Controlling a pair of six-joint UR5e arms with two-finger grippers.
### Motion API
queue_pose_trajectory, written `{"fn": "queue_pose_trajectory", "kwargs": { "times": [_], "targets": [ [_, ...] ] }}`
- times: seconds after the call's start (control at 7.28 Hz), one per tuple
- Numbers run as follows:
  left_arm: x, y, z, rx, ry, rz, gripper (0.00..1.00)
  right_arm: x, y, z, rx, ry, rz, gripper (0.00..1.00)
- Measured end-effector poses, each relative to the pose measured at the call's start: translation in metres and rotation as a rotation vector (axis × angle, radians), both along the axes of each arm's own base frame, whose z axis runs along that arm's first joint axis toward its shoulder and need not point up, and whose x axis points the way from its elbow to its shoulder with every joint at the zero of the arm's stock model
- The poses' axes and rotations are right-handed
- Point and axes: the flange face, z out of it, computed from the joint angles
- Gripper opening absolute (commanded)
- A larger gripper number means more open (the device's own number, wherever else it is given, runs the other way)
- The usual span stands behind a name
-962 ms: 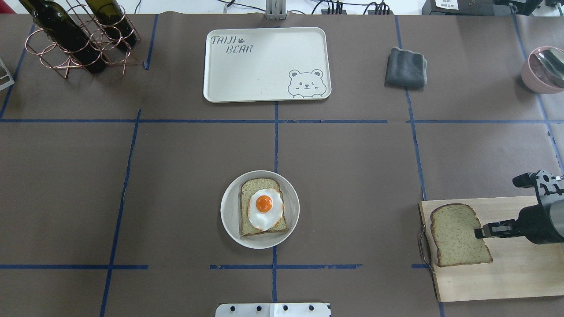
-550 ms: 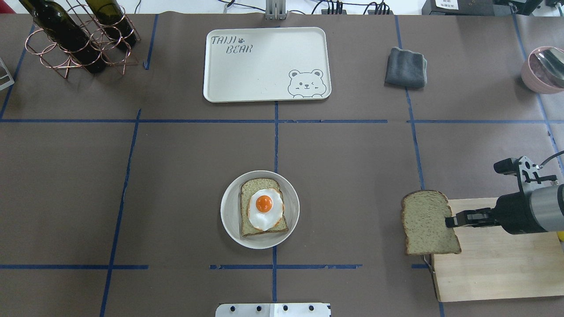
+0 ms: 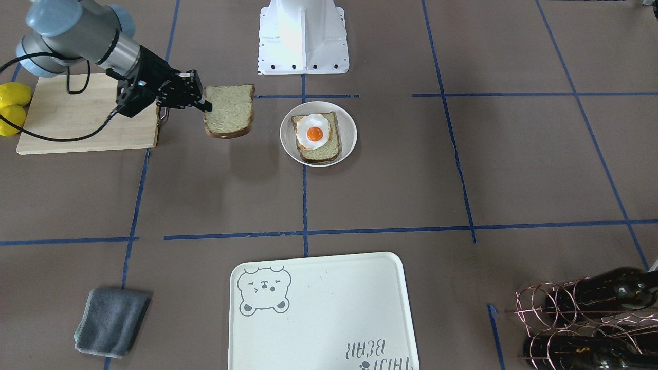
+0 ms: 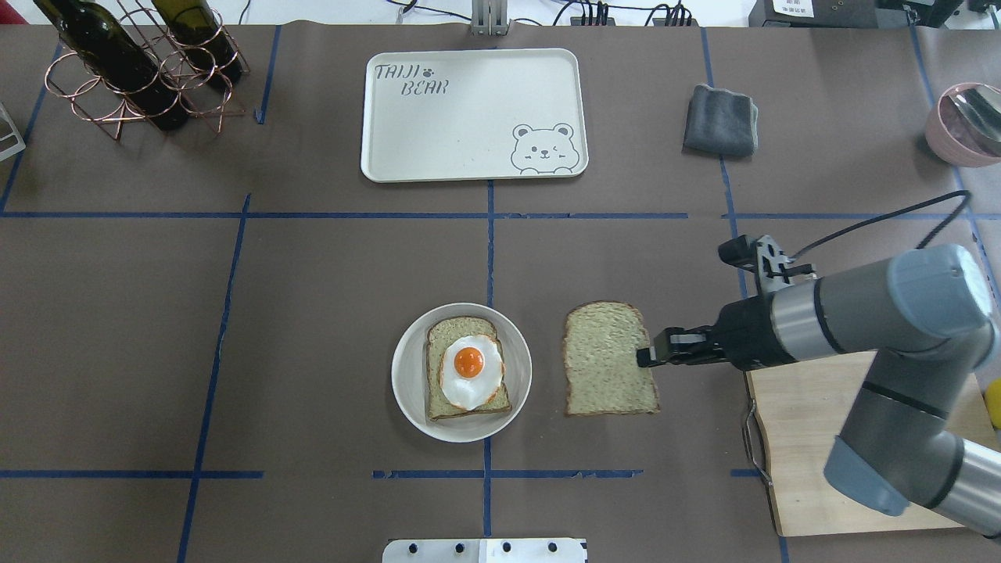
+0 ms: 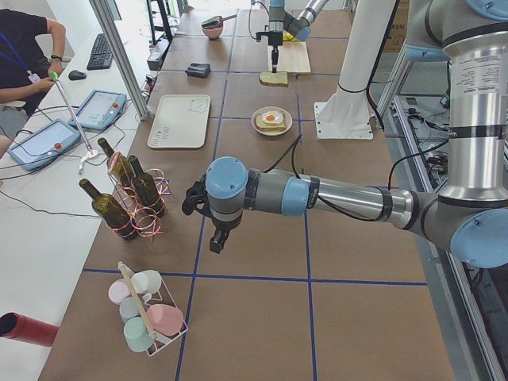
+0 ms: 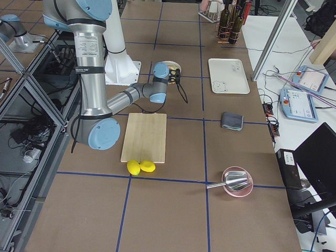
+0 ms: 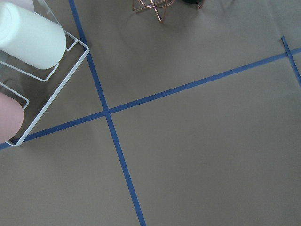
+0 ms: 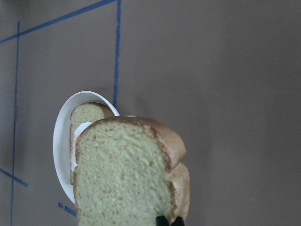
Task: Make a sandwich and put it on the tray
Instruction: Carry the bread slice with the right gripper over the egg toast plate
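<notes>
My right gripper should set the second slice of bread, now held flat well above the table, down and release it on top of the fried egg [image 3: 315, 127] [image 8: 79, 141] in the small white bowl.
A small white bowl [image 4: 405, 391] at the table's near centre holds one brown-crusted bread slice [image 4: 450, 332] with a fried egg [image 4: 469, 363] on top. My right gripper [image 4: 645, 357] is shut on the edge of a second bread slice [image 4: 606, 360] and holds it flat above the table, just right of the bowl. The held slice [image 8: 122, 174] fills the right wrist view, with the bowl [image 8: 61, 141] behind it. The cream tray [image 4: 469, 117] with the bear drawing lies at the far centre with nothing on it. My left gripper [image 5: 218, 238] hangs far off by the bottle rack; I cannot tell its state.
A wooden cutting board [image 4: 813, 438] lies at the near right, with lemons [image 3: 13, 105] beside it. A grey cloth [image 4: 719, 121] lies right of the tray. A pink bowl [image 4: 962, 125] is at the far right. A wire rack with wine bottles [image 4: 133, 70] stands far left.
My right gripper has carried the bread slice leftward, off the cutting board, to just right of the bowl. The bowl, egg and tray have not moved.
</notes>
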Motion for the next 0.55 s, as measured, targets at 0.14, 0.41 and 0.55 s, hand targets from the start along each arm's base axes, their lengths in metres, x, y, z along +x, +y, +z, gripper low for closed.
{"fn": "queue_pose_trajectory", "kwargs": {
  "times": [0.14, 0.41, 0.55],
  "targets": [
    [0.001, 0.000, -0.002, 0.003, 0.011, 0.002, 1.00, -0.036, -0.007, -0.023, 0.005, -0.013, -0.024, 0.00],
    [0.002, 0.000, -0.004, 0.004, 0.024, 0.004, 1.00, -0.095, -0.021, -0.068, 0.000, 0.003, -0.054, 0.00],
    [0.002, 0.000, -0.004, 0.005, 0.025, 0.004, 1.00, -0.111, -0.024, -0.080, -0.001, 0.015, -0.062, 0.00]
  ]
}}
